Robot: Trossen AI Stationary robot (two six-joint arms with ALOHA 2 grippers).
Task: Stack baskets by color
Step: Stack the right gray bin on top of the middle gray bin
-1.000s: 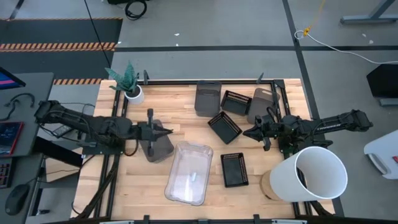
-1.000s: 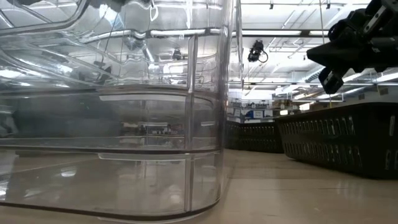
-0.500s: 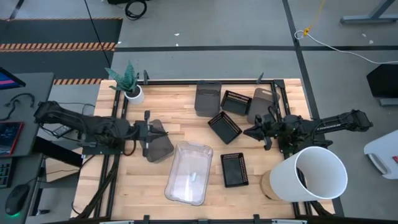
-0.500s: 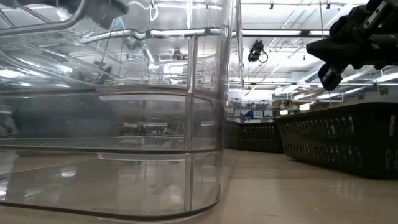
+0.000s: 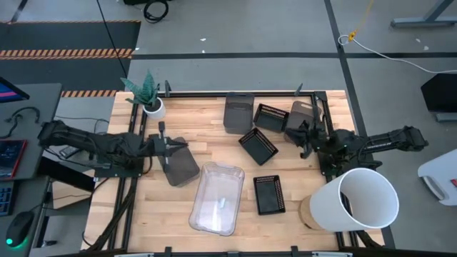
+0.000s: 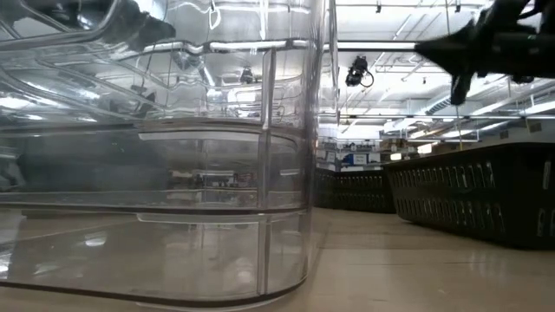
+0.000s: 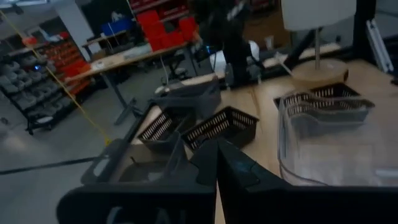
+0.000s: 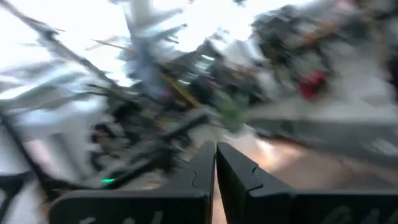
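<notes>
I need to next lower my right gripper to the near-side rim (image 5: pixel 292 141) of the grey basket closest to it, and I need to close it there.
My left gripper (image 5: pixel 181 147) (image 7: pixel 216 147) is shut on nothing, above the left end of a smoky grey basket (image 5: pixel 183 166) (image 7: pixel 134 169) that sits on its base at centre left. A clear basket (image 5: pixel 216 198) (image 6: pixel 156 165) stands near the front edge. Three black slatted baskets (image 5: pixel 258 145) (image 5: pixel 268 194) (image 5: pixel 272 116) lie around the middle. Two more grey baskets (image 5: pixel 238 112) (image 5: pixel 300 116) stand at the far edge. My right gripper (image 5: pixel 300 133) (image 8: pixel 215 149) is shut and holds nothing; it is raised beside the far right grey basket.
A big white lamp stands upright at the near right corner. A small white plant pot (image 5: pixel 153 108) stands at the far left. Bare wood shows between the clear basket and the left edge.
My left gripper has drawn back toward the table's left edge and sunk a little, uncovering more of the grey basket under it, which stays put. My right gripper has risen, tipped its fingers upward and swung them toward the far edge.
</notes>
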